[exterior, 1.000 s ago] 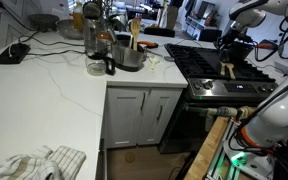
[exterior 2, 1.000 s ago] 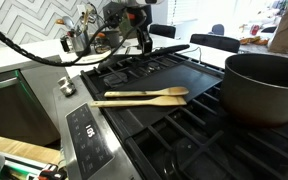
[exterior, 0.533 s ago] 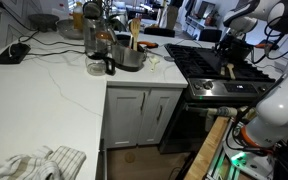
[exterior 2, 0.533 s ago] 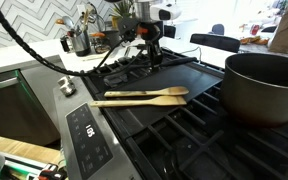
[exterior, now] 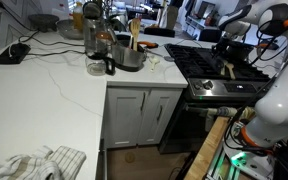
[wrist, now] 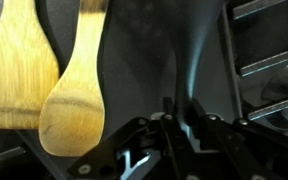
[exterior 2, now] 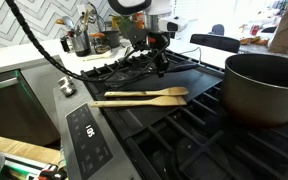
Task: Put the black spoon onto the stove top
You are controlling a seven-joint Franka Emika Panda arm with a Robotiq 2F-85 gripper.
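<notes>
Next, my gripper lets go of the black spoon on the flat black plate point(exterior: 219, 61) point(wrist: 190, 62) beside the wooden spoon, alongside the burner grates.
My gripper point(exterior 2: 161, 42) is shut on the black spoon point(exterior 2: 164, 63), which hangs down from the jaws just above the flat black plate of the stove top point(exterior 2: 189, 82). In the wrist view the jaws point(wrist: 182, 108) clamp the dark handle point(wrist: 187, 60), seen against the stove top point(wrist: 144, 50). In an exterior view the gripper point(exterior: 230, 38) is over the far side of the stove top point(exterior: 206, 64). I cannot tell whether the spoon's tip touches the surface.
Two wooden utensils point(exterior 2: 139, 96) lie on the stove's flat plate, also in the wrist view point(wrist: 72, 95). A large dark pot point(exterior 2: 266, 86) stands on the grates. Utensil jars and pots point(exterior: 112, 45) crowd the white marble counter point(exterior: 44, 90).
My gripper has carried the black spoon from the stove's back edge near the counter out over the flat plate, and has come lower. The wooden utensils have not moved.
</notes>
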